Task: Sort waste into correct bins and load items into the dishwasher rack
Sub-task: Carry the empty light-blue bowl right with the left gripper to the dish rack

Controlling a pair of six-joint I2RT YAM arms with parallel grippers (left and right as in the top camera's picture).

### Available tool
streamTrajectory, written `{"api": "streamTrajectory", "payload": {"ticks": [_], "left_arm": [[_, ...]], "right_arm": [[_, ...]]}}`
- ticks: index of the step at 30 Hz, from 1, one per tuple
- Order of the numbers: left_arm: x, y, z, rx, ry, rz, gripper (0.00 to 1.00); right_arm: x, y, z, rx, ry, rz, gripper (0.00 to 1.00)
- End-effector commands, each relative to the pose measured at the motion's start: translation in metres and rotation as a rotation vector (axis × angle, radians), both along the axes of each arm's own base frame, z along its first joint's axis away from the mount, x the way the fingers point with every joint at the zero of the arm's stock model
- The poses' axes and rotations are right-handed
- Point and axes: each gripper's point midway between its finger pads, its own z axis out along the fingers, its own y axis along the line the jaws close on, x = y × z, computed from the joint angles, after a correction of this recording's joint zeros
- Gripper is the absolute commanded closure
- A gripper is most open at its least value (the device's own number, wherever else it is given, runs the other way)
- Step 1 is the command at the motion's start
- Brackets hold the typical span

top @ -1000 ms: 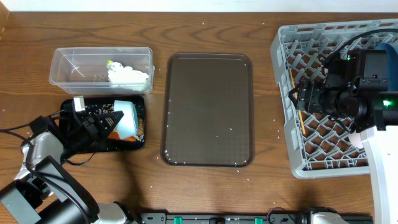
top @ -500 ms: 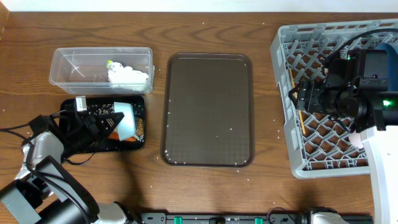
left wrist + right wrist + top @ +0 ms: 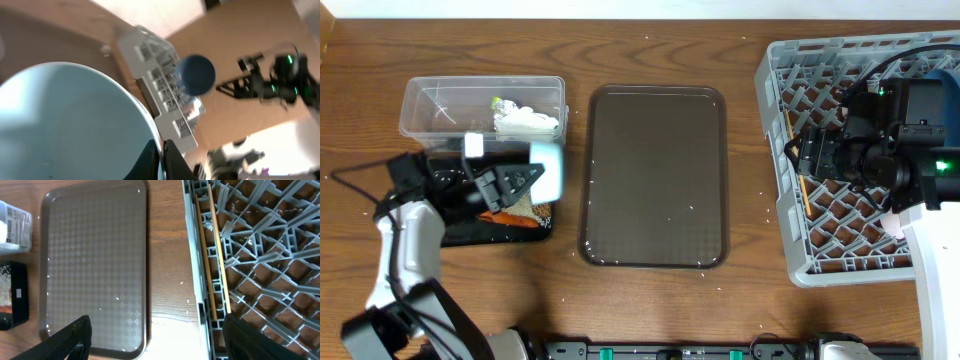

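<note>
My left gripper will put the light-blue cup down over the chopsticks in the grey rack (image 3: 796, 144), beside the serving tray's side.
My left gripper (image 3: 527, 180) is shut on the rim of the light-blue cup (image 3: 550, 170) and holds it on its side above the black tray (image 3: 455, 232). In the left wrist view the cup (image 3: 65, 120) fills the left, with the jaws (image 3: 162, 157) pinched on its rim. The tray holds an orange carrot piece (image 3: 516, 220) and brownish food (image 3: 523, 204). The clear tub (image 3: 430, 105) holds the white napkin (image 3: 528, 122) and green-yellow wrapper (image 3: 497, 102). My right gripper (image 3: 165, 342) is open and empty over the grey rack's (image 3: 775, 70) left edge. Chopsticks (image 3: 212, 255) lie in the rack.
The dark-brown serving tray (image 3: 653, 175) lies between the bins and the rack, also in the right wrist view (image 3: 95, 255). The dark-blue plate (image 3: 197, 74) stands in the rack, partly hidden by the right arm in the overhead view. Rice grains dot the table.
My left gripper has risen from the black tray with the light-blue cup, moving up and slightly right. The right arm has not moved.
</note>
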Motion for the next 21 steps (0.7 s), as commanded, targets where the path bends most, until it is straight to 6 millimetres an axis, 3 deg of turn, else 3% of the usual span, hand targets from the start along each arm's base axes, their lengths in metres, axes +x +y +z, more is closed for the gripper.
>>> {"api": "streamTrajectory", "payload": {"ticks": [1,5,11,14,17,21], "left_arm": [[0.005,-0.022,0.033,0.05,-0.139,-0.085,0.94],[0.055,-0.021,0.024,0.246,-0.068,0.065,0.94],[0.102,-0.063,0.106,0.052,-0.196,0.158,0.94],[0.108,-0.097,0.138,-0.049,-0.251,0.188,0.94],[0.111,-0.13,0.138,-0.116,-0.182,0.208,0.94],[0.11,-0.179,0.117,-0.163,-0.056,0.189,0.94]], "right_arm": [[0.0,0.002,0.003,-0.009,-0.017,0.022,0.24],[0.002,0.003,0.018,-0.008,-0.085,0.021,0.25],[-0.009,-0.009,0.048,-0.025,-0.189,-0.051,0.2],[-0.018,-0.02,0.061,-0.01,-0.225,-0.117,0.19],[-0.027,-0.045,0.068,-0.045,-0.244,-0.24,0.19],[-0.04,-0.072,0.071,-0.072,-0.242,-0.367,0.17]]}}
